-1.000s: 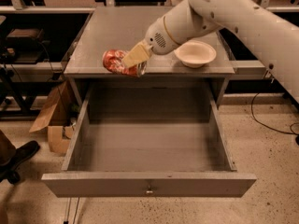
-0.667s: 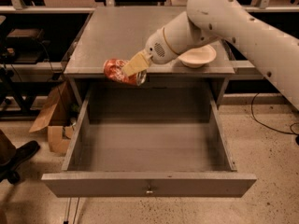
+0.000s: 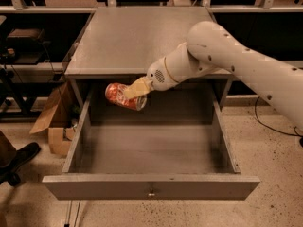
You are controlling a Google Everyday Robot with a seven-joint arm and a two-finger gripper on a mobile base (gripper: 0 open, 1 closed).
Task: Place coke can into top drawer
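The robot's gripper should release the coke can in the drawer's back corner (image 3: 112, 109) nearest the cardboard box.
The coke can (image 3: 119, 94) is red-orange with a silver end, tilted on its side. My gripper (image 3: 134, 90) is shut on it with cream-coloured fingers (image 3: 137, 87) and holds it in the air over the back left part of the open top drawer (image 3: 151, 148). The drawer is pulled far out, grey inside, with a flat front panel and a small metal knob (image 3: 151, 192) at its centre. My white arm reaches in from the right and crosses the cabinet's front edge.
The grey cabinet top (image 3: 142, 37) lies behind the drawer. A cardboard box (image 3: 54, 122) stands on the floor at the left. A dark shoe (image 3: 16, 160) shows at the lower left. A black cable (image 3: 270, 124) runs on the floor at right.
My gripper has carried the can forward and down from the cabinet's front edge to above the open drawer. My arm now hides the white bowl on the cabinet top.
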